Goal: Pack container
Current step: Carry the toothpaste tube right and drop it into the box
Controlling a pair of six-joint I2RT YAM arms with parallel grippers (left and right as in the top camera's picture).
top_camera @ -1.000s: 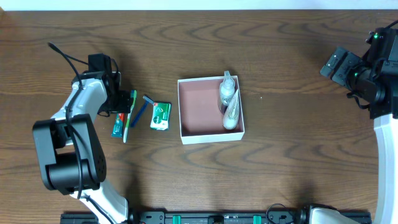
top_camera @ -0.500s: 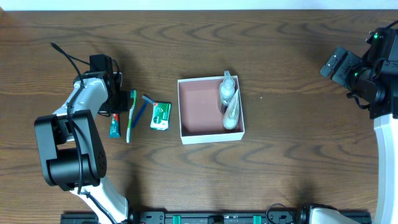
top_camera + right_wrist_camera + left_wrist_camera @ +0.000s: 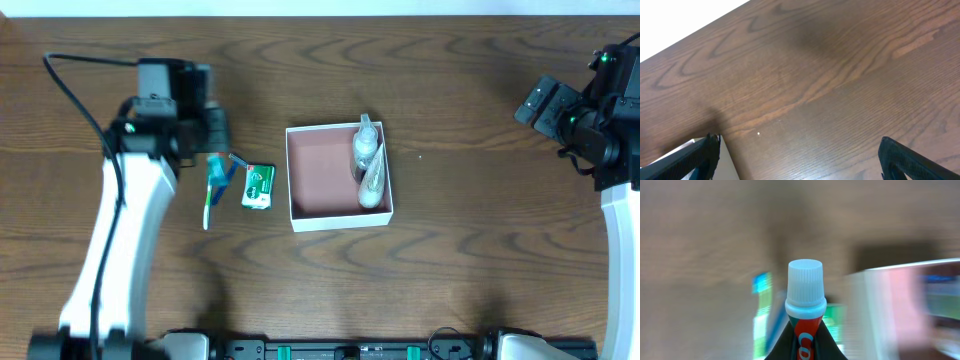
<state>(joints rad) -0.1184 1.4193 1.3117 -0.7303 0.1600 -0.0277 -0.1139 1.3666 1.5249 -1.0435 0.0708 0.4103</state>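
Observation:
Next, my left gripper lets go of the red toothpaste tube on the container's bare pink-brown bottom [image 3: 314, 186] [image 3: 905, 315], next to the two clear bottles.
My left gripper [image 3: 806, 332] is shut on a red toothpaste tube [image 3: 807, 337] with a white cap [image 3: 805, 282], held cap-forward above the table. In the overhead view the left gripper [image 3: 213, 132] hovers left of the container [image 3: 320, 180], by the remaining toiletries, and the tube's teal end shows below it. The container is a white-walled square box with a pink-brown inside and holds two clear bottles [image 3: 367, 160] along its right side. It appears blurred at the right of the left wrist view [image 3: 867, 315]. My right gripper [image 3: 805, 160] stands open over bare wood at the far right [image 3: 545, 105].
A green-and-white toothbrush [image 3: 209, 198], a blue razor [image 3: 233, 166] and a small green-and-white packet [image 3: 258, 186] lie on the table left of the box. The left wrist view is motion-blurred. A corner of the box shows at the lower left of the right wrist view [image 3: 670, 155].
The left gripper shut on the toothpaste tube, which lay left of the toothbrush, and lifted it off the table, swinging up and toward the box. The right arm has not moved.

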